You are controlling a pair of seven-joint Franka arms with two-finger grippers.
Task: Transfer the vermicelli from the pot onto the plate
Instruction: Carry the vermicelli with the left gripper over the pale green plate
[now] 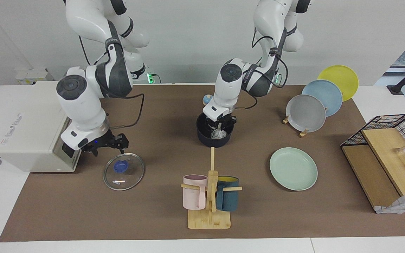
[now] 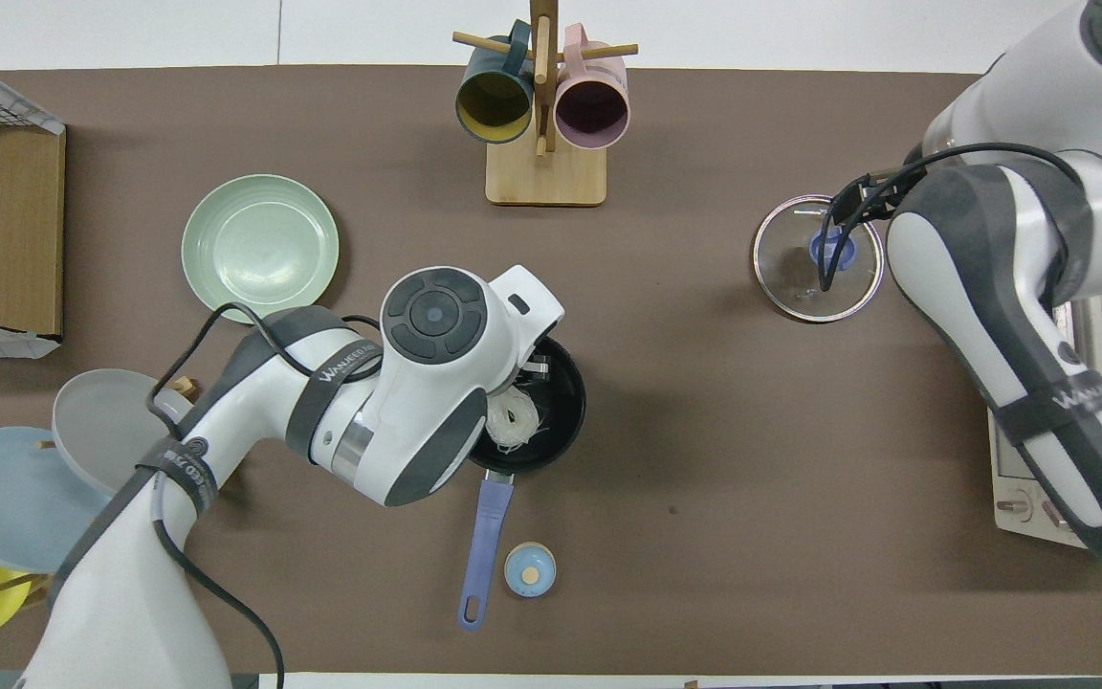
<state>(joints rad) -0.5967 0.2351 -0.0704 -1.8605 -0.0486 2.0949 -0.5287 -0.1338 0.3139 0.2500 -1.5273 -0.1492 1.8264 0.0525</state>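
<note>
Next, my left gripper needs to carry the whitish vermicelli from the pot over to the mint-green plate (image 2: 268,253); it's too early to release it.
The dark navy pot (image 1: 213,137) stands mid-table, its blue handle (image 2: 484,550) pointing toward the robots. The whitish vermicelli (image 1: 219,134) is inside it and also shows in the overhead view (image 2: 513,422). My left gripper (image 1: 220,128) reaches down into the pot and is shut on the top of the vermicelli bundle, which is still within the pot's rim. The mint-green plate (image 1: 293,169) lies empty, farther from the robots than the pot and toward the left arm's end. My right gripper (image 1: 108,146) is open and empty, just above the edge of a glass lid (image 1: 124,171).
A wooden mug stand (image 1: 209,211) with a pink mug and a dark teal mug stands farther out than the pot. Grey, light blue and yellow plates (image 1: 306,113) lean in a rack. A wire basket (image 1: 396,140), a white appliance (image 1: 23,126) and a small blue knob (image 2: 529,569) are also present.
</note>
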